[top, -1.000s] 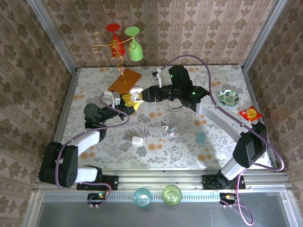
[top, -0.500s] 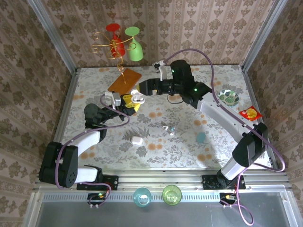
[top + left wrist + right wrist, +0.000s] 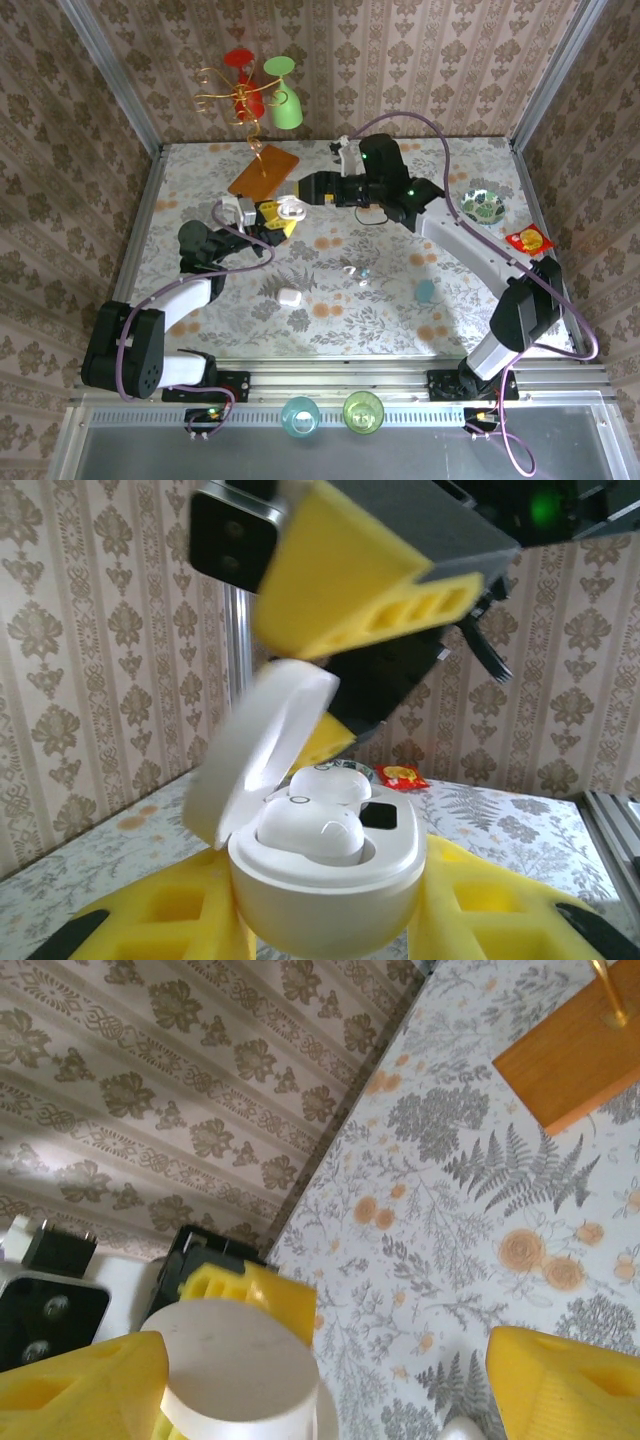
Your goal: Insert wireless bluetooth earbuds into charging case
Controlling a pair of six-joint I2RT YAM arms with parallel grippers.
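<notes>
The robot's right gripper will shut the lid, as both earbuds are seated and the lid is open, then take the charging case (image 3: 325, 912) from the left gripper and set it down.
My left gripper (image 3: 330, 925) is shut on a white charging case (image 3: 330, 880), held up off the table between its yellow fingers (image 3: 160, 920). The case's lid (image 3: 265, 740) stands open. Two white earbuds (image 3: 310, 830) sit in its wells. In the top view the case (image 3: 291, 207) sits at the left gripper (image 3: 274, 216), with my right gripper (image 3: 298, 193) just behind it. The right gripper (image 3: 320, 1390) is open, its yellow fingers (image 3: 80, 1390) wide apart, and the lid (image 3: 235, 1370) lies beside the left one. Two tiny loose earbuds (image 3: 356, 273) lie mid-table.
A small white case (image 3: 289, 297) and a teal one (image 3: 425, 290) lie on the table nearer me. A wooden base (image 3: 264, 171) with a wire stand holding red and green cups is at the back left. A glass dish (image 3: 483, 206) and a red packet (image 3: 527, 240) are at the right.
The right gripper has opened, let go of the case and drawn back a little toward the rear. The left gripper keeps its hold and has not moved.
</notes>
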